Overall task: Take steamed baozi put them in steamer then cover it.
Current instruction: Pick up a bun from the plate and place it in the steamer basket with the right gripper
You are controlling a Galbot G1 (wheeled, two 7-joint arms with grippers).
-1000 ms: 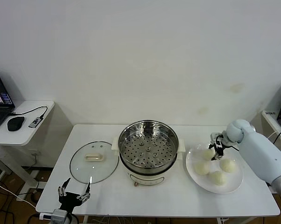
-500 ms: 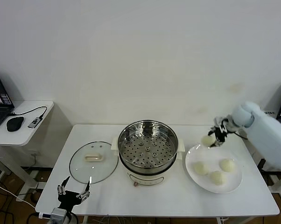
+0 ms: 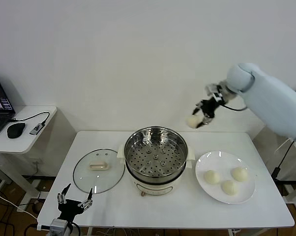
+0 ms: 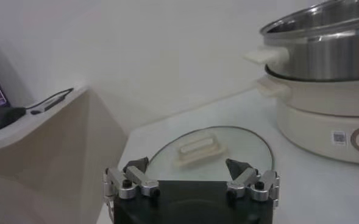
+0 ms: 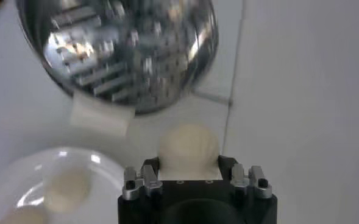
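Note:
The robot's right gripper should release the baozi on the back part of the steamer's perforated tray (image 3: 155, 142) (image 5: 170, 53), toward the wall.
My right gripper (image 3: 199, 117) hangs high in the air beyond the steamer's right rim, shut on one cream-white baozi (image 3: 192, 121). The right wrist view shows that baozi (image 5: 189, 146) pinched between the fingers, not yet over the steamer (image 5: 118, 49). The steamer (image 3: 156, 156) is a shiny steel pot with a bare perforated tray, on a cream base at the table's middle. Three more baozi (image 3: 228, 187) lie on the white plate (image 3: 205, 186) to its right. The glass cover (image 3: 99, 170) lies flat to the left of the steamer. My left gripper (image 3: 73, 202) is open, parked low at the table's front left corner.
A small side table (image 3: 25, 129) at the left carries a mouse (image 3: 16, 130), a cable and a laptop. In the left wrist view the cover (image 4: 211, 149) lies just ahead of the open fingers, with the steamer base (image 4: 325, 119) beyond. The white wall stands close behind the table.
My right gripper has lifted one baozi off the plate and carried it up and leftward, to a spot above the steamer's far right rim. The left arm has stayed put.

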